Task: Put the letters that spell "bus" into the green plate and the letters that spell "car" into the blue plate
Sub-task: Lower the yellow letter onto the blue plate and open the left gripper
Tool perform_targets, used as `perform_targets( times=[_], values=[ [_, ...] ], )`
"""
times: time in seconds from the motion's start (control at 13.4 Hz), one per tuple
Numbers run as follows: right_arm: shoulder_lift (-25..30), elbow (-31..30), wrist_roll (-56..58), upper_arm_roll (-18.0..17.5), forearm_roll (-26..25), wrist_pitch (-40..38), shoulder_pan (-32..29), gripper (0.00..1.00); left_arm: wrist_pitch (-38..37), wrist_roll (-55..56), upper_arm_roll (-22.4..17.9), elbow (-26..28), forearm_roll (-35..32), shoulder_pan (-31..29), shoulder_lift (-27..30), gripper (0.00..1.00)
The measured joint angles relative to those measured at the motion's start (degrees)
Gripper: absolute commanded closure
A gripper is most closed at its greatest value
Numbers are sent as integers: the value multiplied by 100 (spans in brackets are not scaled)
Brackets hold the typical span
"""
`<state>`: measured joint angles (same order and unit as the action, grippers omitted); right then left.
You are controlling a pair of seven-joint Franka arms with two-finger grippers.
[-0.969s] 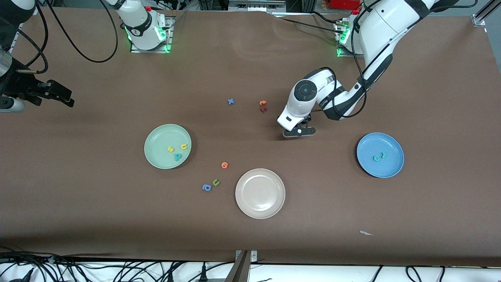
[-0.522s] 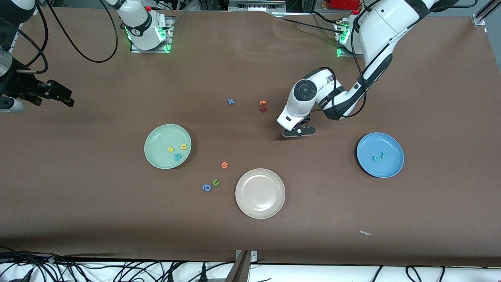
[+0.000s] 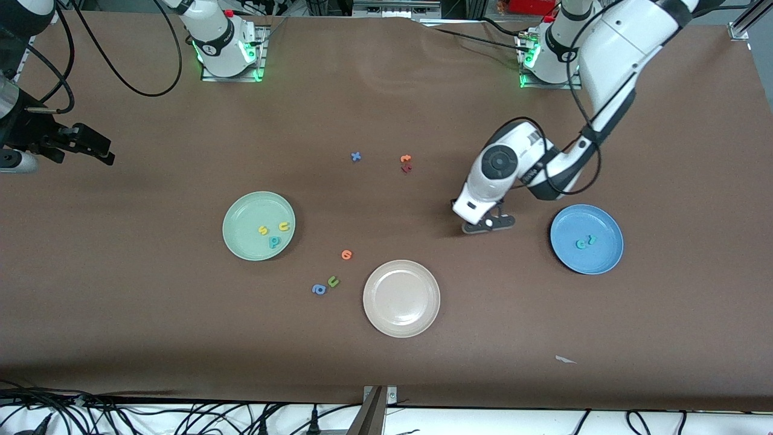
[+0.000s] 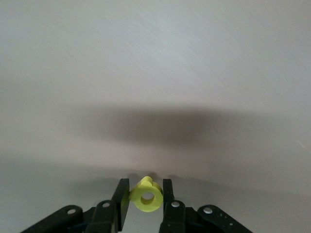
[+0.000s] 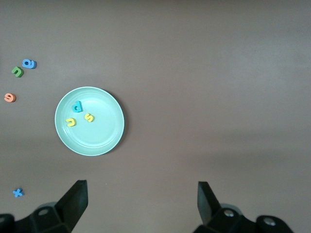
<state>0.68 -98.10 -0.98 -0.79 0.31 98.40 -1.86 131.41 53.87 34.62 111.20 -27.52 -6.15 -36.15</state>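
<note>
The yellow a, now held over bare table, will be released by my left gripper, and it will go between the teal c and the blue plate's near rim (image 3: 580, 217).
My left gripper (image 3: 488, 224) hangs over bare table beside the blue plate (image 3: 601, 261), shut on the yellow a (image 4: 146, 196), which sits between its fingers. On the blue plate lie the teal c (image 3: 581, 244) and the teal r (image 3: 592, 240). The green plate (image 3: 240, 210) carries the yellow s (image 3: 263, 229), the yellow u (image 3: 284, 226) and the teal p (image 3: 275, 241). My right gripper (image 3: 90, 148) waits open at the right arm's end of the table. Its wrist view looks down on the green plate (image 5: 99, 141) past its open fingers.
A cream-white plate (image 3: 378, 314) stands nearer the camera than the others. Beside it lie an orange round letter (image 3: 346, 254), a green u (image 3: 333, 281) and a blue a (image 3: 318, 289). A blue x (image 3: 356, 156), an orange letter (image 3: 406, 159) and a dark red letter (image 3: 406, 168) lie mid-table.
My left gripper has moved away from the orange and dark red letters toward the blue plate, carrying the yellow a. The right arm has not moved.
</note>
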Motion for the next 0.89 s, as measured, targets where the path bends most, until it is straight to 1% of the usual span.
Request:
perform_targets(
  times=[0.15, 0.3, 0.37, 0.52, 0.67, 0.75, 0.82, 0.89],
  values=[
    [0, 0, 0, 0, 0, 0, 0, 0, -695, -540, 3, -381, 18, -272, 25, 72],
    [0, 0, 0, 0, 0, 0, 0, 0, -1566, -1467, -1, -832, 95, -637, 55, 72],
    [0, 0, 0, 0, 0, 0, 0, 0, -1864, -1922, -3, -1013, 110, -851, 60, 73],
    [0, 0, 0, 0, 0, -1, 1, 0, -2119, -2763, -11, -1177, 115, -1311, 60, 73],
    [0, 0, 0, 0, 0, -1, 0, 0, -2146, -3392, -34, -1180, 115, -1732, 46, 72],
    [0, 0, 0, 0, 0, -1, 1, 0, -2144, -3595, -68, -1179, 115, -1866, 28, 49],
    [0, 0, 0, 0, 0, -1, 1, 0, -2134, -3750, -125, -1178, 115, -1938, 3, 1],
    [0, 0, 0, 0, 0, -1, 1, 0, -2113, -3856, -193, -1182, 115, -1953, -18, 0]
  ],
)
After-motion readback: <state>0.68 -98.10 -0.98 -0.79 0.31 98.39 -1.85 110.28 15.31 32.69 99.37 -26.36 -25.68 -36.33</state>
